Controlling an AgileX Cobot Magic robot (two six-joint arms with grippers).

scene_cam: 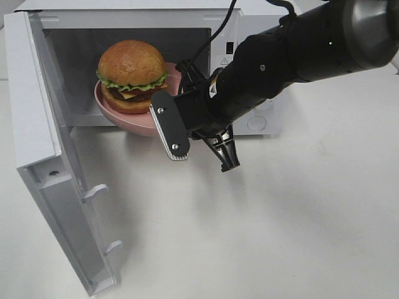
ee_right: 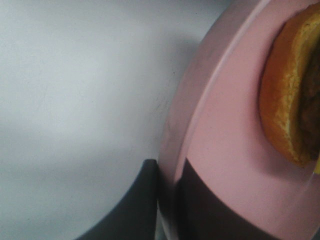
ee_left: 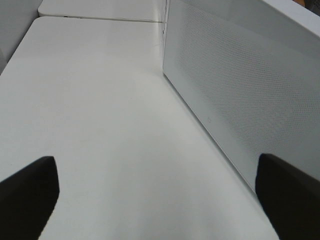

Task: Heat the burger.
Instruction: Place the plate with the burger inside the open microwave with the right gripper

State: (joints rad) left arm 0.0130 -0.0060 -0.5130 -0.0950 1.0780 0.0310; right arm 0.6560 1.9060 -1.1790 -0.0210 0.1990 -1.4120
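Observation:
Next, my right gripper lets go of the pink plate with the burger on the middle of the open microwave's bottom (scene_cam: pixel 124 93).
The burger (scene_cam: pixel 132 75), with its golden-brown bun, lettuce, cheese and dark patty, sits on the round pink plate (scene_cam: pixel 138 123) in the open microwave's mouth (scene_cam: pixel 81 68). The plate's front edge overhangs the cavity floor. My right gripper (scene_cam: pixel 167 121) reaches in from the right and is shut on the plate's near right rim. The right wrist view shows its dark fingers (ee_right: pixel 142 205) pinching the pink rim (ee_right: pixel 175 145), with the burger's bun (ee_right: pixel 280 105) beyond. My left gripper (ee_left: pixel 155 200) is open and empty, low over the table beside the outer face of the microwave's open door (ee_left: pixel 240 90). It is outside the exterior view.
The microwave door (scene_cam: pixel 56 187) stands wide open toward the front left. The control panel (scene_cam: pixel 259 118) is partly hidden behind my right arm (scene_cam: pixel 293 56). The white table (scene_cam: pixel 280 218) spreads to the front and right.

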